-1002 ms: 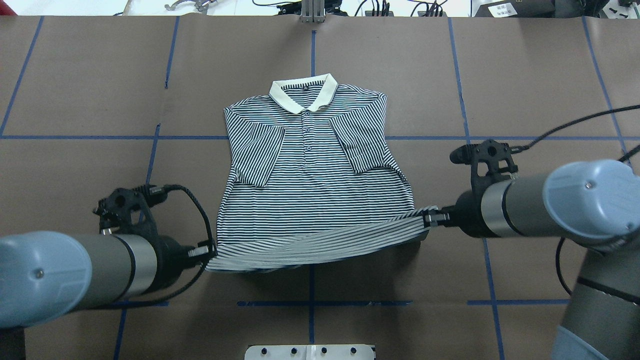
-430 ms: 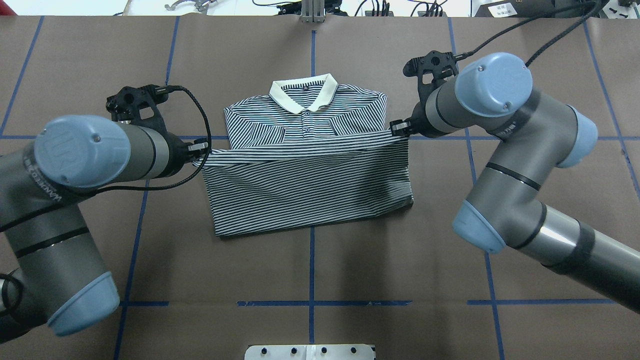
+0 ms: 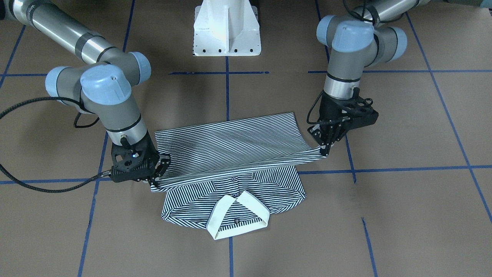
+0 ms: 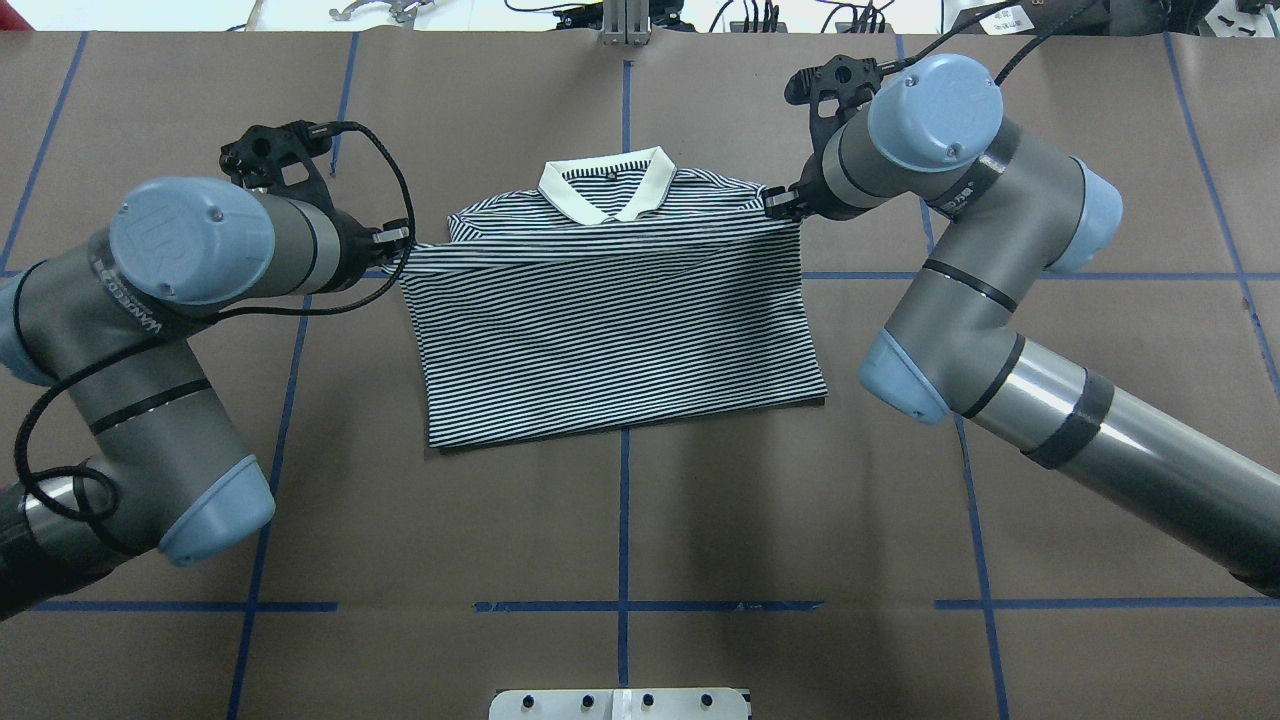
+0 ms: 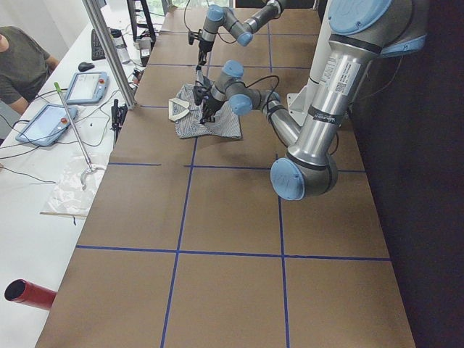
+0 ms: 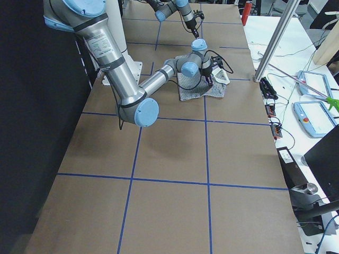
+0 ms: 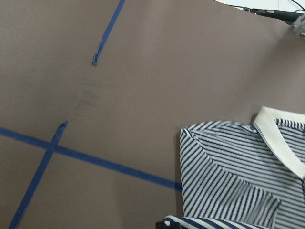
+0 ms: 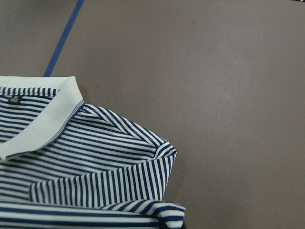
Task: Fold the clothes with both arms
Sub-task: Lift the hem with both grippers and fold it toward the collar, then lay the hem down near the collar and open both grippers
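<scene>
Next, I let go of the corner of the shirt's hem with my right gripper on top of the shirt's shoulder.
The striped polo shirt (image 4: 610,330) lies on the brown table with its cream collar (image 4: 605,185) at the far side. Its lower half is doubled up over the chest and hides the placket and sleeves. My left gripper (image 4: 405,240) is shut on the hem's left corner, level with the shoulder. My right gripper (image 4: 775,205) is shut on the hem's right corner. In the front-facing view the hem stretches taut above the shirt (image 3: 230,150) between the left gripper (image 3: 323,150) and the right gripper (image 3: 155,179). The wrist views show the shirt's shoulder (image 7: 228,176) and the collar (image 8: 38,119).
Blue tape lines (image 4: 625,605) cross the brown table cover. The white pedestal base (image 3: 226,29) stands at the robot's edge. A white bench with tablets (image 5: 51,119), cables and a seated person (image 5: 22,61) runs along the far side.
Both grippers have carried the hem away from the robot, from the shirt's lower edge over the chest up to just below the collar. The sleeves and placket are now covered.
</scene>
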### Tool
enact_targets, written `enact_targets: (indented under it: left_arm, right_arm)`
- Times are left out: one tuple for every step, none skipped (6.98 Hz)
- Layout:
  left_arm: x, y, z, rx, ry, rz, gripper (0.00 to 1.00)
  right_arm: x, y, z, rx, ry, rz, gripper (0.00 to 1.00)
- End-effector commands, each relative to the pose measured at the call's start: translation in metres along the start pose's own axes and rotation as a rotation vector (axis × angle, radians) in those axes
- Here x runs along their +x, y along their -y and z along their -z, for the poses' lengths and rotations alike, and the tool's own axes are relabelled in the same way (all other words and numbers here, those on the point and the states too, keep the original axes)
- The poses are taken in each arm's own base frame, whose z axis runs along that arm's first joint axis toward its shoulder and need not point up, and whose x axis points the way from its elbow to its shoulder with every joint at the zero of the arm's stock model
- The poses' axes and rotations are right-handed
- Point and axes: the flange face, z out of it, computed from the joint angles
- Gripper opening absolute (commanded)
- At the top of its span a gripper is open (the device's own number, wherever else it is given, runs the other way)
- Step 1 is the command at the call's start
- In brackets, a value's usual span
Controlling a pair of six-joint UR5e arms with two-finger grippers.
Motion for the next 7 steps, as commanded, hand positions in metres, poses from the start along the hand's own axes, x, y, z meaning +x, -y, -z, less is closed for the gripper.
enact_targets:
  left_arm:
    - [-0.007,0.026,-0.056,0.029,0.007,0.024,0.0]
    - [-0.005,0.027,-0.063,0.031,0.004,0.031,0.0]
    - [0.011,0.029,-0.069,0.032,-0.001,0.065,0.0]
    - [0.028,0.029,-0.073,0.03,-0.007,0.124,0.0]
    - [0.03,0.028,-0.075,0.028,-0.004,0.127,0.0]
    - [0.028,0.027,-0.076,0.028,-0.001,0.126,0.0]
    - [0.027,0.027,-0.077,0.026,0.001,0.125,0.0]
  right_arm:
    - [-0.003,0.015,-0.026,-0.007,-0.014,-0.007,0.0]
    - [-0.008,0.018,-0.023,0.0,-0.008,-0.008,0.0]
    - [-0.015,0.023,-0.019,0.008,0.001,-0.009,0.0]
    - [-0.019,0.026,-0.017,0.01,0.003,-0.009,0.0]
    - [-0.016,0.029,-0.018,0.011,-0.001,-0.008,0.0]
    - [-0.007,0.035,-0.018,0.015,-0.013,-0.016,0.0]
    - [-0.004,0.035,-0.024,0.009,-0.024,-0.016,0.0]
